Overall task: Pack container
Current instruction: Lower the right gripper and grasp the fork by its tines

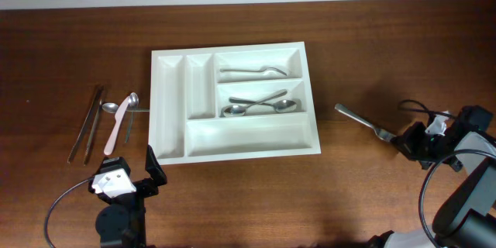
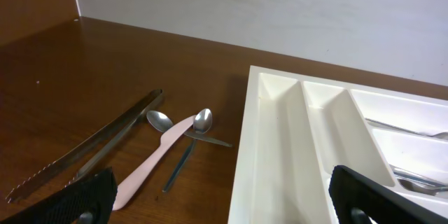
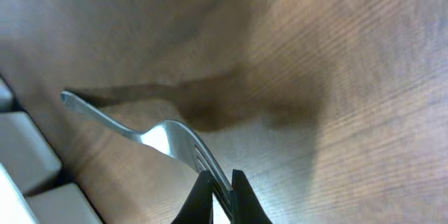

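Note:
The metal fork, its handle now pointing toward the container, will go from my right gripper into the white container's top wide compartment [image 1: 258, 70], along the single utensil.
The white five-compartment container [image 1: 232, 143] sits mid-table with one fork [image 1: 256, 70] in its top wide compartment and two spoons [image 1: 263, 106] in the middle one. It also shows in the left wrist view [image 2: 294, 140]. My right gripper [image 1: 403, 142] is shut on the tines of a metal fork [image 1: 360, 119], handle pointing toward the container; the right wrist view shows the fingers [image 3: 222, 189] pinching the fork [image 3: 161, 136]. My left gripper [image 1: 132, 178] is open and empty at the container's front-left corner, its fingers [image 2: 224, 196] spread wide.
Left of the container lie metal tongs [image 1: 85, 122], a pink knife [image 1: 118, 128], two spoons [image 1: 124, 105] and a dark thin utensil [image 1: 129, 124]. They also show in the left wrist view: tongs [image 2: 91, 143], pink knife [image 2: 154, 157]. Cables [image 1: 422, 108] trail by the right arm.

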Robot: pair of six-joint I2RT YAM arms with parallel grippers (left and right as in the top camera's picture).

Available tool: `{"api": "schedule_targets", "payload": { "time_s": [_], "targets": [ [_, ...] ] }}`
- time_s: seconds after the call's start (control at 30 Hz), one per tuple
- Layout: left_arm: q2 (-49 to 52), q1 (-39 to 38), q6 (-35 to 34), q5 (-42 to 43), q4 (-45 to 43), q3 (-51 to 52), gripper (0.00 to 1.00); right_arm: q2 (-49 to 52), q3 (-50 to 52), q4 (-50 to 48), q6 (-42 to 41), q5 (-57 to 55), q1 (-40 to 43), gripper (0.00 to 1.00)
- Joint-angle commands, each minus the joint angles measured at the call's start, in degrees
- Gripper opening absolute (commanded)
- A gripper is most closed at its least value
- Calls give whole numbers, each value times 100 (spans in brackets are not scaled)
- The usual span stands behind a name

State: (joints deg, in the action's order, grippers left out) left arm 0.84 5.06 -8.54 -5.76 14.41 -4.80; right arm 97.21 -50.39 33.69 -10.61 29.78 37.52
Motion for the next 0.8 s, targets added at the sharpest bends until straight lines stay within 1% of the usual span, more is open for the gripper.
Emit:
{"api": "schedule_targets", "payload": {
  "time_s": [0.0,0.1,0.4,0.53,0.77],
  "targets": [
    [-48,35,114,61,-2,31,99,55,83,-146,-44,-573,-4,4],
    [-48,35,114,61,-2,31,99,55,83,-308,-37,-459,-4,4],
    [-48,35,114,61,-2,31,99,55,42,-920,166,490,-4,4],
    [-48,35,114,61,-4,31,99,55,-72,-938,439,837,-17,4],
    [-48,35,114,61,-4,31,99,55,-369,-905,592,1084,-267,4]
  ]
}}
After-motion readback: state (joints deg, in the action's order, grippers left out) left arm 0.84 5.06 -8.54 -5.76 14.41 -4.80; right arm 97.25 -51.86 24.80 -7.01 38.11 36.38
